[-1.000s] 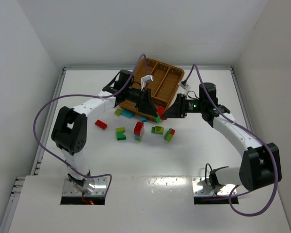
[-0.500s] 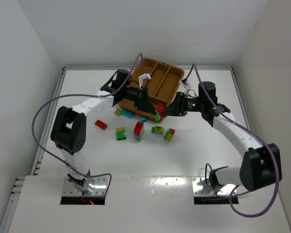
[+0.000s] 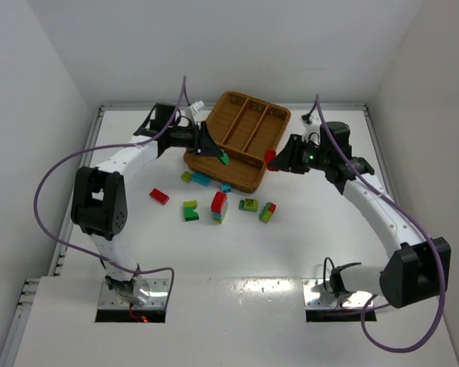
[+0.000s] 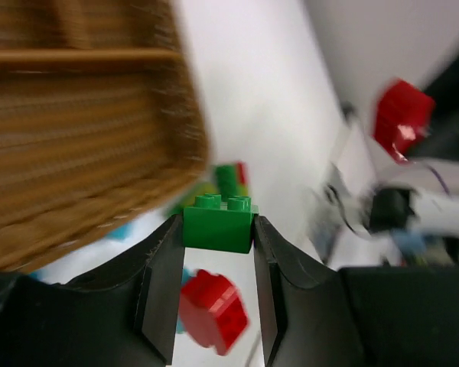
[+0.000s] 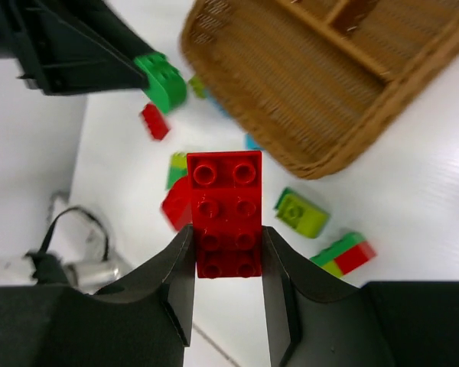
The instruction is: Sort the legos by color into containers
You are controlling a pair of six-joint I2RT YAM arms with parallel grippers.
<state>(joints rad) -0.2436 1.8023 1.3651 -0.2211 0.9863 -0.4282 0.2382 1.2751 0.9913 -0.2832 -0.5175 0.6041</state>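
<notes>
My left gripper should set the green lego down in the tray's long back compartment on my left gripper's side (image 3: 222,123).
My left gripper (image 3: 219,157) is shut on a small green lego (image 3: 224,158), held above the near-left rim of the brown wicker tray (image 3: 206,163). In the left wrist view the green lego (image 4: 218,222) sits between my fingertips with the tray (image 4: 84,138) to the left. My right gripper (image 3: 277,160) is shut on a long red lego (image 3: 271,159) just off the tray's right rim. In the right wrist view the red lego (image 5: 228,210) stands out past my fingertips. The tray compartments look empty.
Loose legos lie on the white table in front of the tray: a red one (image 3: 159,196), a lime-green one (image 3: 190,210), a red stack (image 3: 219,206), a lime one (image 3: 249,204), a green-red one (image 3: 267,212), a light blue one (image 3: 201,180).
The two grippers were close together in front of the tray. They have drawn apart: the left moved back and left with the green lego, the right moved right with the red one.
</notes>
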